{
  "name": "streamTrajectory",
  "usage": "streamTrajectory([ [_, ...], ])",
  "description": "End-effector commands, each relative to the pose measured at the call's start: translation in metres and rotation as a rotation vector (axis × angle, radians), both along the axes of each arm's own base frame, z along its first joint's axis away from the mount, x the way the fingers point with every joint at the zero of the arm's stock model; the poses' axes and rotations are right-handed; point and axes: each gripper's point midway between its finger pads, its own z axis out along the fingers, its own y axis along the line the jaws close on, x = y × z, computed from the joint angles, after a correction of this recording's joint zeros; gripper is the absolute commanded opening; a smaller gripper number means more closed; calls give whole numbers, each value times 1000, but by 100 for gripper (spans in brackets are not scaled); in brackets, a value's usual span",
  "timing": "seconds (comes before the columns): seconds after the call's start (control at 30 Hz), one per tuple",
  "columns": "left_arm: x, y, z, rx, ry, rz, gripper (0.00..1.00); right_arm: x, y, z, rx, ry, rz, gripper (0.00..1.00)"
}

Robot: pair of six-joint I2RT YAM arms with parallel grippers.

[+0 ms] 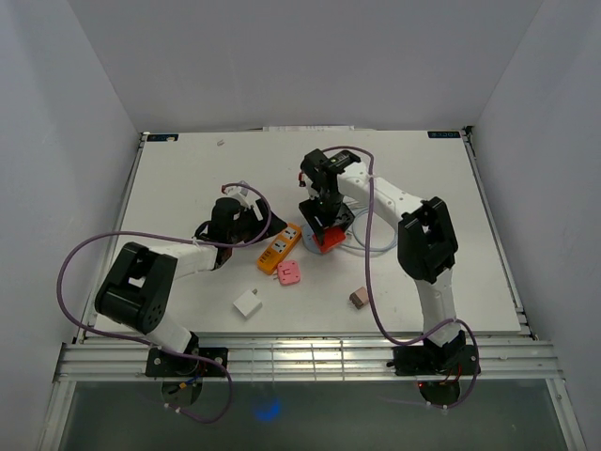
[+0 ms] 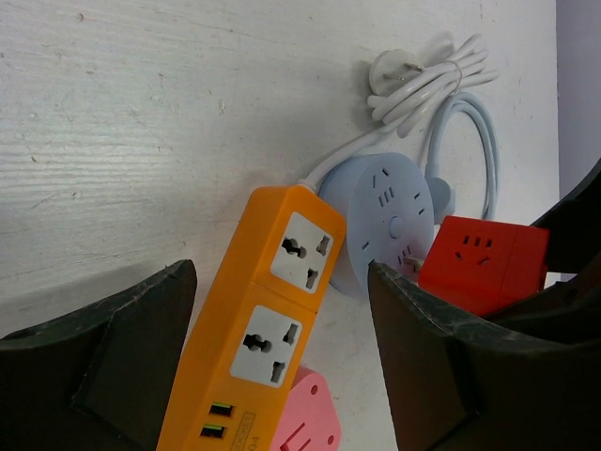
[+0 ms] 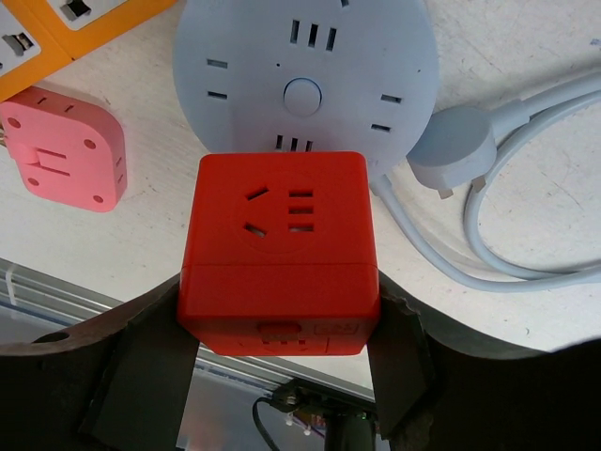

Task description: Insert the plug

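Note:
My right gripper is going to release the plug, setting it down on the near edge of the round pale-blue socket hub [image 1: 348,255]. The plug now hangs tilted over that edge.
My right gripper [image 3: 279,349] is shut on the plug, a red cube [image 3: 277,249] with sockets on its faces. The cube [image 1: 329,241] hangs over the near edge of a round pale-blue socket hub [image 3: 305,75]. In the left wrist view the cube [image 2: 484,258] sits tilted at the hub's [image 2: 390,221] right rim, and its underside is mostly hidden. My left gripper [image 2: 280,282] is open and straddles an orange power strip [image 2: 272,310], with a clear gap on the right side. From above, the left gripper [image 1: 252,235] is just left of the orange strip [image 1: 280,248].
A pink adapter [image 1: 289,273] lies just in front of the orange strip. A white adapter [image 1: 248,304] and a small pinkish block [image 1: 358,298] lie nearer the front edge. The hub's pale-blue cable [image 3: 535,235] and coiled plug [image 2: 413,80] lie to its right.

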Motion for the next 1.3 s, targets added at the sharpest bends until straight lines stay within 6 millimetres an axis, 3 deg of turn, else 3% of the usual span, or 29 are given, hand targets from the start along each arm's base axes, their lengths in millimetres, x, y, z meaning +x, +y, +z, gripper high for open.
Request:
streamTrajectory([
  [0.0, 7, -7, 11, -15, -27, -21, 84, 1, -26, -20, -170, 21, -39, 26],
  [0.27, 7, -8, 8, -13, -18, -22, 84, 11, -28, -33, -231, 18, -63, 25],
  [0.5, 7, -11, 5, -11, -12, -34, 84, 17, -15, -39, -190, 33, -49, 23],
  [0.7, 6, -12, 5, -10, -16, -40, 84, 29, -3, -42, -154, 19, -7, 13],
  [0.8, 6, -13, 5, -10, -17, -41, 84, 31, 0, -53, -160, 37, 11, 8],
  [1.27, 5, -21, 3, -5, -17, -62, 84, 41, 2, -77, -210, 19, 23, 12],
])
